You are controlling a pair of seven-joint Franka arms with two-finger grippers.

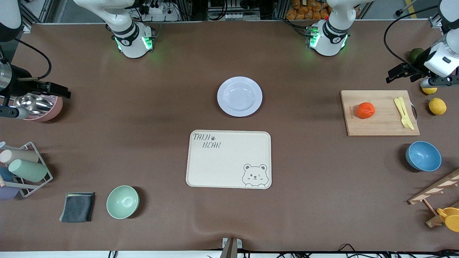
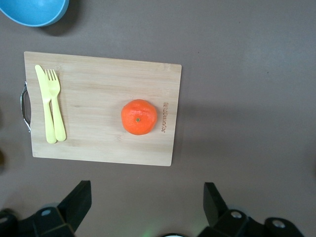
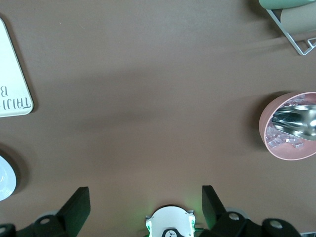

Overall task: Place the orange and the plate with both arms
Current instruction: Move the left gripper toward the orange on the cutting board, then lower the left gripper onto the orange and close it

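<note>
Next, my left gripper should go to the orange on the wooden cutting board and close on the orange's sides (image 1: 365,110) (image 2: 138,117), around its middle.
The orange (image 1: 365,110) sits on a wooden cutting board (image 1: 380,123) toward the left arm's end of the table; it also shows in the left wrist view (image 2: 139,117). The pale plate (image 1: 239,96) lies mid-table, farther from the front camera than the cream bear tray (image 1: 228,158); its rim just shows in the right wrist view (image 3: 4,177). My left gripper (image 1: 404,73) (image 2: 147,202) is open and empty, high over the table beside the board. My right gripper (image 1: 52,89) (image 3: 145,202) is open and empty, high over the right arm's end, beside a pink bowl.
A yellow fork and knife (image 1: 404,113) lie on the board. Lemons (image 1: 437,106), a dark green fruit (image 1: 416,54) and a blue bowl (image 1: 423,156) are beside it. A pink bowl with a metal scoop (image 1: 39,105), a cup rack (image 1: 25,168), a green bowl (image 1: 122,201) and a dark cloth (image 1: 77,206) are at the right arm's end.
</note>
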